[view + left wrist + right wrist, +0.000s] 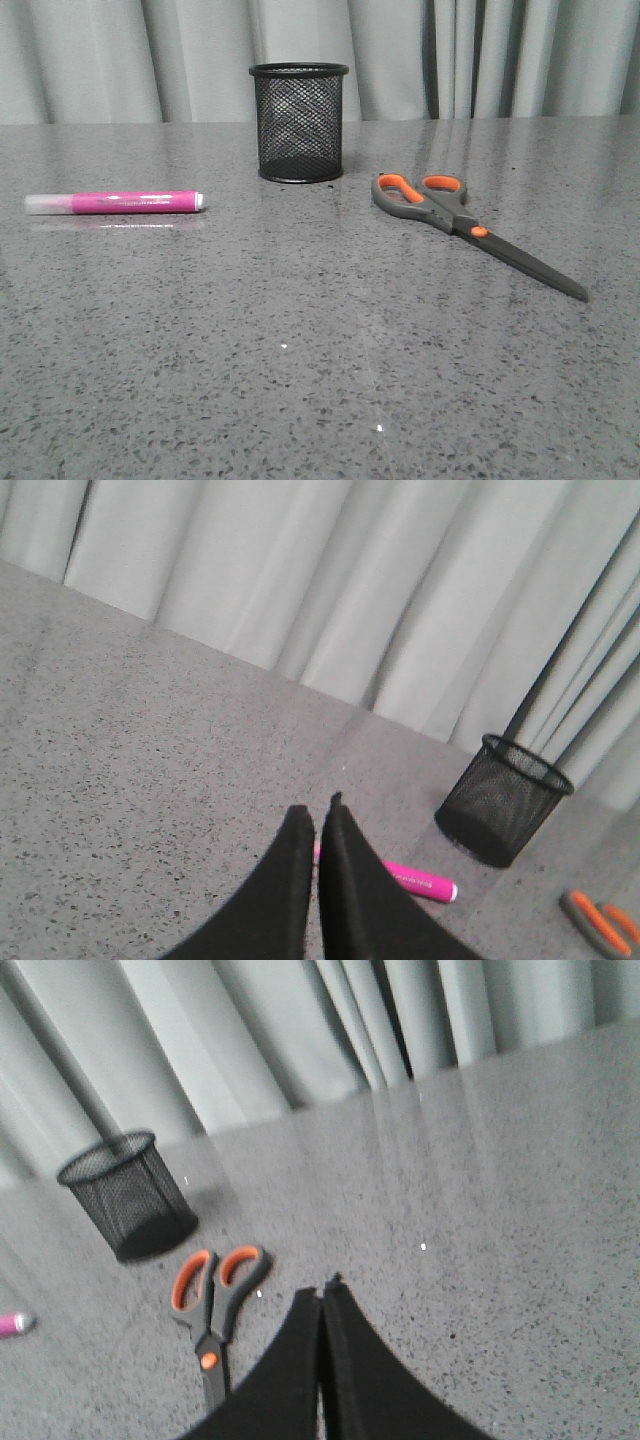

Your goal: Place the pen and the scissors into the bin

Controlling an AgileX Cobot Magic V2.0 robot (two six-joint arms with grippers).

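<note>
Next, the robot's left gripper will move to the magenta pen and close on the middle of its body (136, 203) (385, 871), clear of the whitish cap.
The magenta pen (115, 202) lies flat at the table's left, its whitish cap pointing left. The black mesh bin (299, 122) stands upright at the back centre. The scissors (470, 227) lie closed to its right, orange-lined handles toward the bin, blades pointing to the front right. Neither gripper shows in the front view. My left gripper (318, 817) is shut and empty, above the table, with the pen (420, 882) partly hidden behind its fingers and the bin (503, 799) beyond. My right gripper (322, 1295) is shut and empty; the scissors (212, 1305) lie beside it, the bin (128, 1195) farther off.
Grey speckled table (300, 350) with a grey curtain (500, 55) hanging along its far edge. The pen's end (12, 1324) shows at the edge of the right wrist view.
</note>
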